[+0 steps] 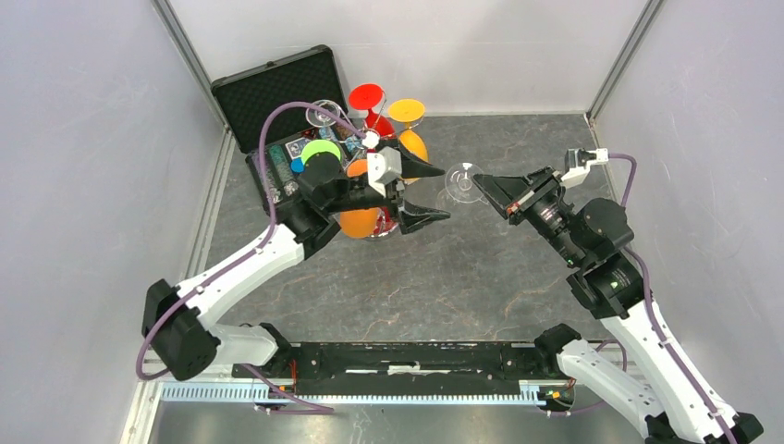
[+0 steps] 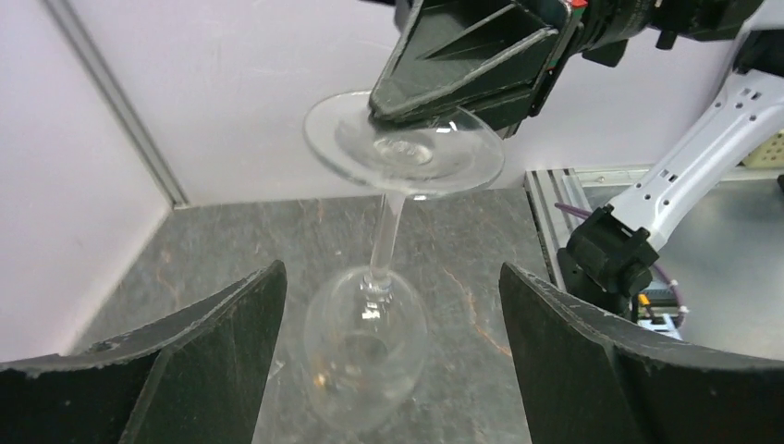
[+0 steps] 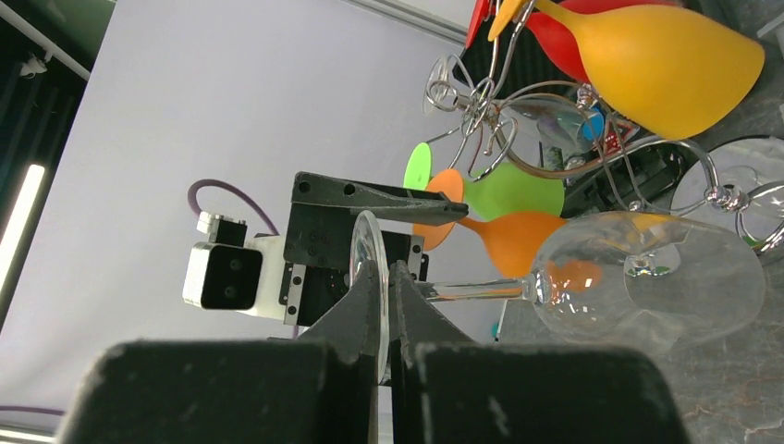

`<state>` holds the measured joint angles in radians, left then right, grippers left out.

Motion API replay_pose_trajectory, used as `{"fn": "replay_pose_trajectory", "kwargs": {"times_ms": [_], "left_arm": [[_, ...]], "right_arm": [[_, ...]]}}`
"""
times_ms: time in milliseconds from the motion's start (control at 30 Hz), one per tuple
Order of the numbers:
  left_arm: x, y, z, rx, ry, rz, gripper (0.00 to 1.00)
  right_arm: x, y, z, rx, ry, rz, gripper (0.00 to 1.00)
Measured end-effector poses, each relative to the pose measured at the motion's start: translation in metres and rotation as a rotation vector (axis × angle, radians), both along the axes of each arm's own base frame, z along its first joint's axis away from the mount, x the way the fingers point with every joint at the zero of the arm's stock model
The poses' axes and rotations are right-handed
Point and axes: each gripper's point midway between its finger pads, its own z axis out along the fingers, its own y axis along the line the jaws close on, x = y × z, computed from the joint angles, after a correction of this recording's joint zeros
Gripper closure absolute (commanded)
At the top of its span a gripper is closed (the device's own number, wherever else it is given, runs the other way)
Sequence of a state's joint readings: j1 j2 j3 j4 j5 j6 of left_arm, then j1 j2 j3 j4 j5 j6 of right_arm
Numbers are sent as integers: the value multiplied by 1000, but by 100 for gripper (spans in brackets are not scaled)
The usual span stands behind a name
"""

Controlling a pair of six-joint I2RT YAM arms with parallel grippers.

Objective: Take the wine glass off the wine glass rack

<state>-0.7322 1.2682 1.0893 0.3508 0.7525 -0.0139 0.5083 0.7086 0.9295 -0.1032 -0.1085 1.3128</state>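
I can see my right gripper holds the upside-down wine glass by its foot, so next I take the wine glass's stem point(image 2: 386, 231) with my left gripper and turn the wine glass's rim to my right gripper.
A clear wine glass point(image 1: 460, 181) is pinched by its round foot point(image 3: 368, 259) in my shut right gripper point(image 3: 382, 270), away from the hooks. Seen from the left wrist it hangs bowl point(image 2: 365, 347) down, foot point(image 2: 404, 148) up under the right gripper point(image 2: 444, 92). My left gripper point(image 2: 390, 277) is open, one finger on each side of the bowl without touching it. From above, the left gripper point(image 1: 444, 194) sits between the rack and the right gripper point(image 1: 483, 182). The silver wire rack point(image 3: 481, 102) carries yellow point(image 3: 647, 55), red, green point(image 3: 504, 190) and orange point(image 3: 518, 236) glasses.
An open black case point(image 1: 277, 92) with coloured chips stands at the back left behind the rack. Another clear glass point(image 1: 324, 113) hangs on the rack's far side. Grey walls close in the table on the left, back and right.
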Motion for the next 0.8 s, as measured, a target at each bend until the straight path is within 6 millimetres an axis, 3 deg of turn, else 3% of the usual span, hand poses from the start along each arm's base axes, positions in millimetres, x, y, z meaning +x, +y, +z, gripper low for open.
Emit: {"fn": "replay_pose_trajectory", "kwargs": {"times_ms": [167,367,600,733,800], "left_arm": [[-1,-23,0,-42,-105,-70,25],[0,-42,-6,-71,-100,-120,55],[-6,-46,-3,-99,-61,-154,77],[-10,-48,-3,-96,-50,-169,85],[-10,-48,-3,-96,-49,-169,98]], "right_arm": [[-6,0,0,15,11,17,100],[-12,0,-1,36,16,37,100],[-12,5,-13,38,45,64,100],[-11,8,-10,49,35,79,100],[-10,8,-9,52,34,80,100]]}}
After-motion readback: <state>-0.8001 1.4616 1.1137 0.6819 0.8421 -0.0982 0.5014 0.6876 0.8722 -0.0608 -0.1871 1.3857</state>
